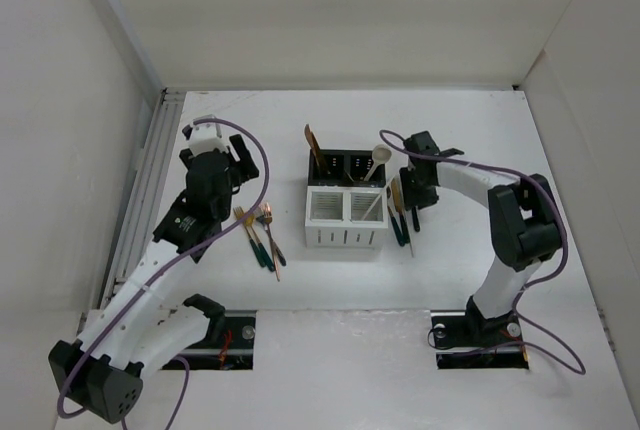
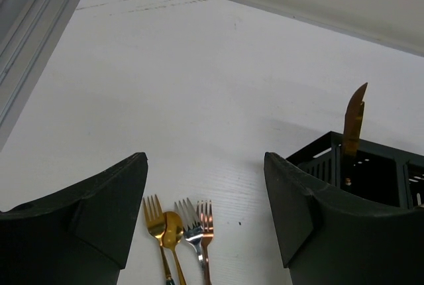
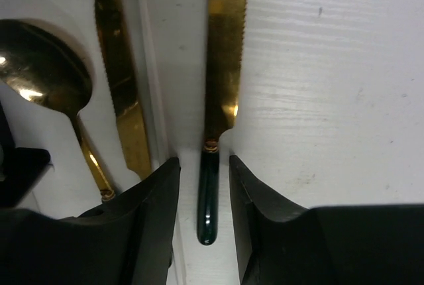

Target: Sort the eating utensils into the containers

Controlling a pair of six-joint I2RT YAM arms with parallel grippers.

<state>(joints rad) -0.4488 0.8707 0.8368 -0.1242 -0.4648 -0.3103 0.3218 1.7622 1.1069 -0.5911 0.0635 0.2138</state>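
Note:
My left gripper is to close next on the middle of the handle (image 1: 274,247) of the copper fork, the one beside the silver fork and nearest the white slotted bins.
The containers are two black bins (image 1: 336,167) behind two white slotted bins (image 1: 345,218). A gold knife (image 1: 312,144) and a cream spoon (image 1: 382,157) stand in the black bins; the knife (image 2: 354,122) also shows in the left wrist view. Three forks and a gold spoon (image 2: 173,227) lie left of the bins (image 1: 260,235). My left gripper (image 2: 204,166) is open and empty above them. More utensils lie right of the white bins (image 1: 400,215). My right gripper (image 3: 204,166) is low there, jaws slightly apart on either side of a gold knife's teal handle (image 3: 209,195).
A second gold knife (image 3: 119,79) and a gold spoon (image 3: 43,73) lie just left of the straddled knife. White walls enclose the table, with a metal rail (image 1: 150,165) along the left side. The black bin (image 2: 371,172) stands right of my left gripper.

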